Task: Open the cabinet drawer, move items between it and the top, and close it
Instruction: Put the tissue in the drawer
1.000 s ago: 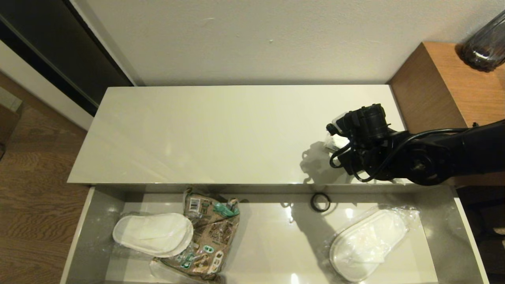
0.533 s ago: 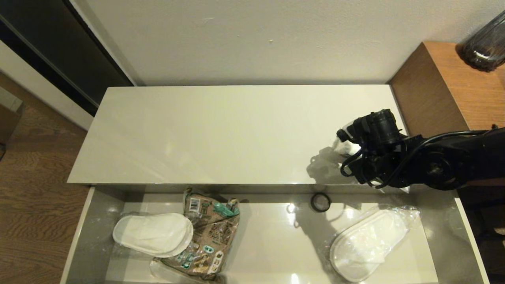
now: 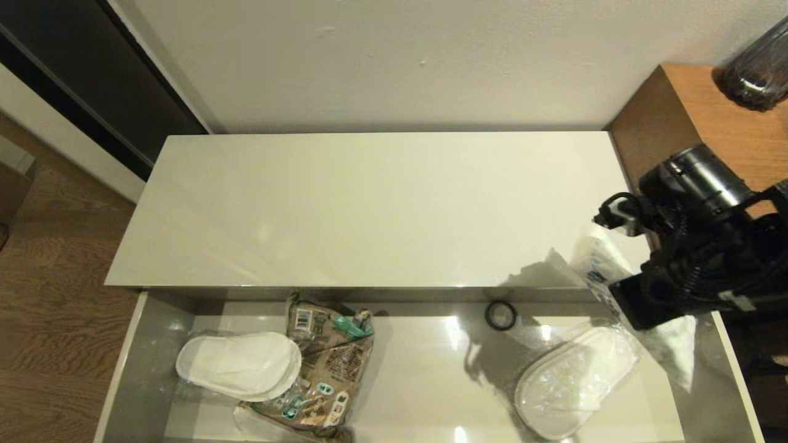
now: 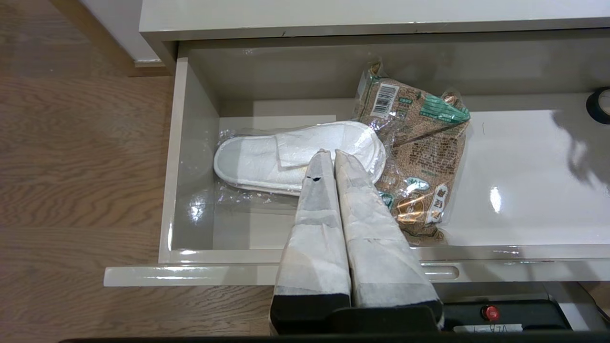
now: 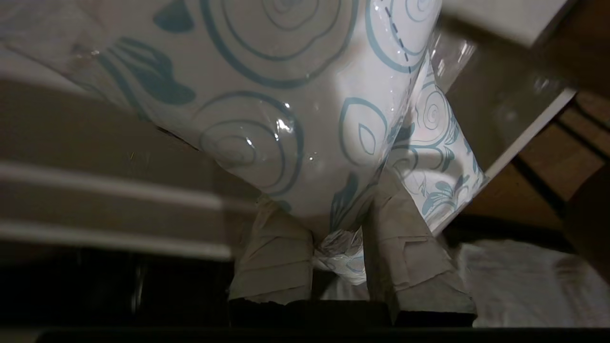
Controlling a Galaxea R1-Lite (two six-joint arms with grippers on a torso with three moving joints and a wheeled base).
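Observation:
Next, my right gripper lets go of the tissue pack on the edge of the slippers (image 3: 527, 389) near the small dark ring.
The cabinet drawer (image 3: 120, 369) stands pulled out below the top (image 3: 369, 209). My right gripper (image 3: 634, 295) hangs over the drawer's right end, shut on the tissue pack (image 3: 600, 267). In the right wrist view the pack (image 5: 295, 71), white with blue swirls, is pinched between the gripper (image 5: 338, 238) fingers and fills the view. One pair of slippers (image 3: 240, 366) lies at the drawer's left, another (image 3: 572, 381) at its right. My left gripper (image 4: 329, 155) is shut and empty, held before the drawer front (image 4: 214, 274), in line with the left slippers (image 4: 267, 157).
A brown printed packet (image 3: 329, 369) lies beside the left slippers, partly under them. A small dark ring (image 3: 500, 315) sits at the drawer's back wall. A wood-grain desk (image 3: 708, 117) with a dark glass jar (image 3: 757, 67) adjoins the top's right end.
My right arm has swung right and toward the front, carrying the tissue pack off the top's right end to above the drawer's right end. Nothing in the drawer moved.

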